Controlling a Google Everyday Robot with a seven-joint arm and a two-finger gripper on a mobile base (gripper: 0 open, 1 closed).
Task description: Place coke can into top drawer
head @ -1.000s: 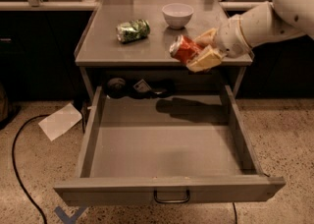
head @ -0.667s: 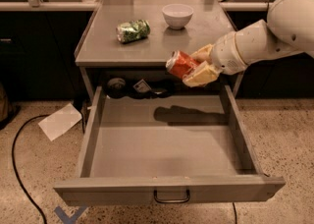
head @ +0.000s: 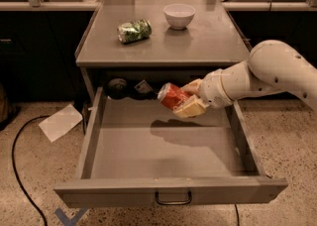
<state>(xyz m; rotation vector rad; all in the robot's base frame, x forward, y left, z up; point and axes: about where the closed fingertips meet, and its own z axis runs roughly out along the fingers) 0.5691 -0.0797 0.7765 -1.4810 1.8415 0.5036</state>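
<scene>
Next, I release the coke can on the middle of the drawer's bottom (head: 162,147), behind the dark pull handle.
The coke can (head: 171,95) is a red-orange can with a silver end, held tilted on its side in the air over the back of the open top drawer (head: 168,193). My gripper (head: 187,98) is shut on the can, its pale fingers (head: 192,107) on the can's right side. The white arm reaches in from the right, below the tabletop's front edge. The drawer is pulled fully out, a wide grey tray with a dark pull handle (head: 173,200) on its front panel. The can's shadow falls on the drawer floor.
On the grey tabletop (head: 208,41) lie a green-and-white can (head: 134,30) on its side and a white bowl (head: 179,15). Dark round objects (head: 119,87) sit at the drawer's back left. A white paper (head: 60,121) and a black cable (head: 17,170) lie on the floor at left.
My gripper has carried the coke can down from tabletop height and to the left, so it now hangs lower, over the back of the open drawer.
</scene>
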